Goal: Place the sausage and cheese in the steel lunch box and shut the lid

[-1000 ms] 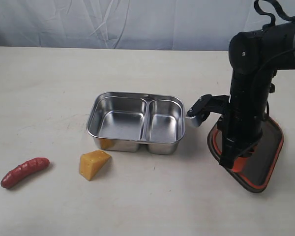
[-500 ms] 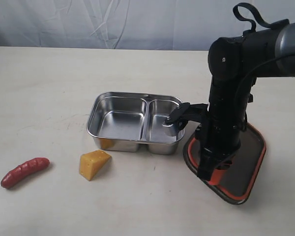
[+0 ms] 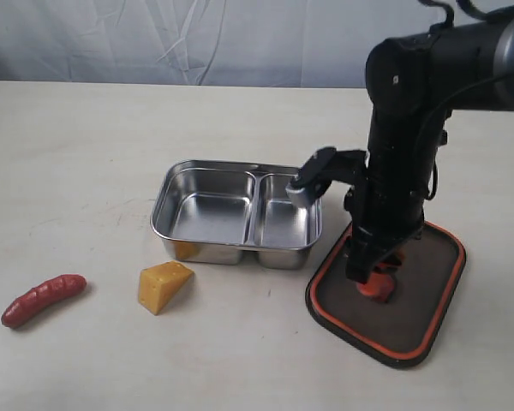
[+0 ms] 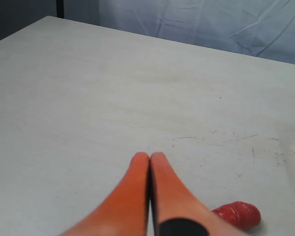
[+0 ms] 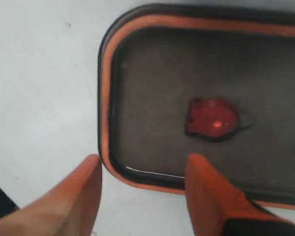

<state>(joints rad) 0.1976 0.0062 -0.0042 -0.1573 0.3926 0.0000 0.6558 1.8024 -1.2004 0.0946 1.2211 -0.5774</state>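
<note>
Next, my left gripper moves down to the red sausage and closes across the middle of its body (image 3: 45, 300).
The steel lunch box (image 3: 207, 250) stands empty in the middle of the table. Left of its front lie the cheese (image 3: 164, 285) and, further left, the sausage (image 3: 43, 300). The lid (image 3: 415, 300) lies flat just right of the box, orange rim seal up. My right gripper (image 3: 377, 284) hangs open right over the lid. In the right wrist view this gripper (image 5: 145, 162) straddles a corner of the lid (image 5: 187, 73), near the red valve (image 5: 212, 119). My left gripper (image 4: 150, 156) is shut and empty above the bare table. One end of the sausage (image 4: 238, 215) shows beside it.
A wrinkled pale cloth (image 3: 197, 43) hangs behind the beige table (image 3: 86, 145). The right arm (image 3: 403, 154) stands tall over the box's right end, with a small metal part (image 3: 304, 188) jutting over the smaller compartment.
The right arm has carried the lid leftward toward the box. The lid was tilted in the gripper before; now it lies flat and the fingers are apart.
</note>
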